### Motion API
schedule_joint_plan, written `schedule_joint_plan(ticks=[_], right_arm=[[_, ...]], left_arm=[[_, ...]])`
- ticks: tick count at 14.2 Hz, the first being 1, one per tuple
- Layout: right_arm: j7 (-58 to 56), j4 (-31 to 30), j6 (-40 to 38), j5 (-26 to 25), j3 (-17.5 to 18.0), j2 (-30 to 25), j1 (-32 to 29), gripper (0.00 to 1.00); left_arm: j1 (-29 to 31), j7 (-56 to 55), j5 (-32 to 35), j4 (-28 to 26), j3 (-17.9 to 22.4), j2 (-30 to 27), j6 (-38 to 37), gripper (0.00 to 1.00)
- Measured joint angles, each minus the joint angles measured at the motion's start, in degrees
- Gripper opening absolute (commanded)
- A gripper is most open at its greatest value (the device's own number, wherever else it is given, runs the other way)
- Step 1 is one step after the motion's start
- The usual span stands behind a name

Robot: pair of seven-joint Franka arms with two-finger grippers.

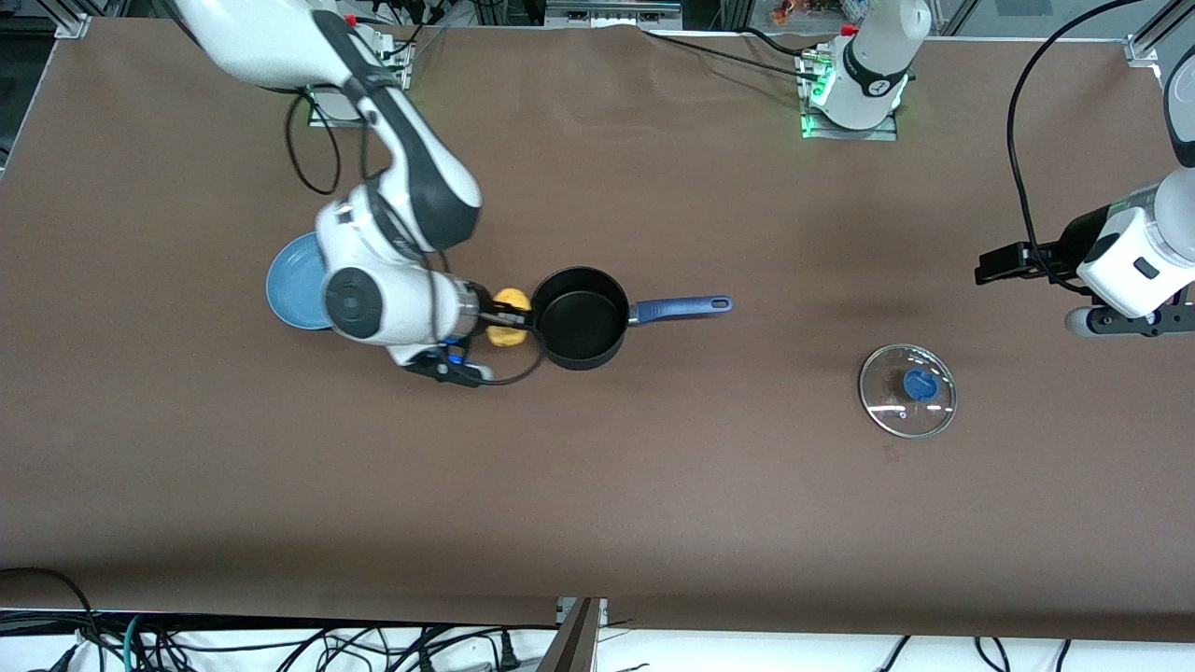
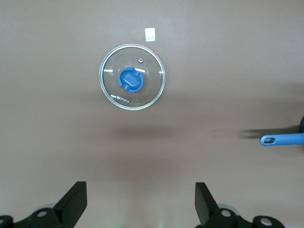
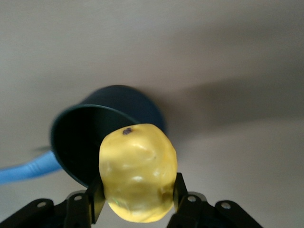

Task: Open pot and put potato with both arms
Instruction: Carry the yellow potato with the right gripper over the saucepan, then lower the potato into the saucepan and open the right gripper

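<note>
The yellow potato, now in the air beside the pot's rim, will go down with my right gripper, which will then let go of it on the inside bottom of the open black pot (image 1: 578, 318) (image 3: 94, 137).
The black pot (image 1: 581, 317) stands open mid-table, its blue handle (image 1: 681, 308) pointing toward the left arm's end. My right gripper (image 1: 509, 320) is shut on the yellow potato (image 1: 509, 317) and holds it in the air beside the pot's rim, at the side away from the handle. In the right wrist view the potato (image 3: 137, 173) sits between the fingers with the pot (image 3: 85, 142) just past it. The glass lid (image 1: 907, 390) with its blue knob lies on the table toward the left arm's end. My left gripper (image 2: 141, 202) is open and empty, raised over the table near the lid (image 2: 132, 77).
A flat blue plate (image 1: 294, 282) lies partly under the right arm, toward the right arm's end. A small white tag (image 2: 150, 34) lies on the table by the lid. Cables run along the table's edges.
</note>
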Motion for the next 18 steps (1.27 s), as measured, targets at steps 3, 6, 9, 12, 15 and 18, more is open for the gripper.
schedule_joint_plan(ticks=[3, 6, 9, 12, 15, 18], right_arm=[[4.5, 0.8, 4.1, 0.2, 0.0, 4.1, 4.6, 0.3], [5.4, 0.9, 6.9, 0.1, -0.1, 6.8, 7.1, 0.3], [5.4, 1.0, 9.2, -0.3, -0.1, 9.2, 7.9, 0.32], [5.4, 1.1, 10.0, -1.3, -0.1, 11.2, 8.2, 1.0], [5.4, 2.2, 10.0, -5.1, -0.1, 11.2, 8.4, 1.0], [5.4, 3.9, 7.8, -6.3, -0.9, 8.9, 8.4, 1.0]], left_arm=[[0.0, -0.1, 0.0, 0.1, 0.0, 0.1, 0.0, 1.0], [0.0, -0.2, 0.0, 0.2, 0.1, 0.1, 0.0, 1.0], [0.0, -0.2, 0.0, 0.2, 0.1, 0.2, 0.0, 1.0], [0.1, -0.2, 0.0, 0.2, 0.2, 0.2, 0.0, 1.0], [0.1, -0.2, 0.0, 0.6, 0.2, 0.2, 0.0, 1.0], [0.4, -0.2, 0.0, 1.1, 0.4, 0.2, -0.4, 1.0]])
